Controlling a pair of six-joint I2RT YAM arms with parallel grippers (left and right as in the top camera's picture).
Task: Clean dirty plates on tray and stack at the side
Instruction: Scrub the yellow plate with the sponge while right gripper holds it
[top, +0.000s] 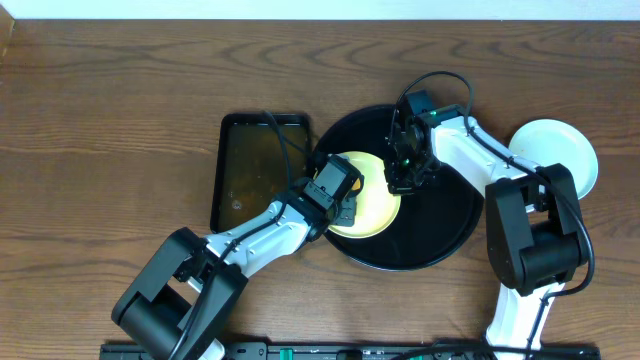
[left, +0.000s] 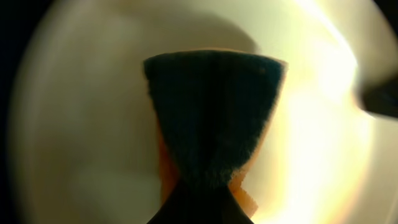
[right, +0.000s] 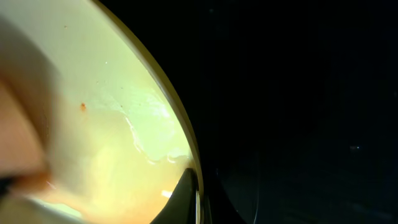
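Next, I release the sponge from my left gripper in the middle of the rectangular black pan (top: 268, 168) next to the tray.
A pale yellow plate (top: 372, 205) lies on the left part of the round black tray (top: 440, 240). My left gripper (top: 340, 200) is shut on a sponge (left: 211, 118), dark-faced with an orange underside, and presses it on the yellow plate (left: 87, 112). My right gripper (top: 400, 180) is shut on the plate's right rim (right: 186, 155), one finger inside and one outside. The plate's surface (right: 112, 118) is wet with a small orange speck. A mint-white plate (top: 560, 150) sits on the table to the right of the tray.
A rectangular black pan (top: 262, 165) with brownish water stands left of the tray. Cables run over the pan and the tray's top. The wooden table (top: 100, 120) stretches left and back.
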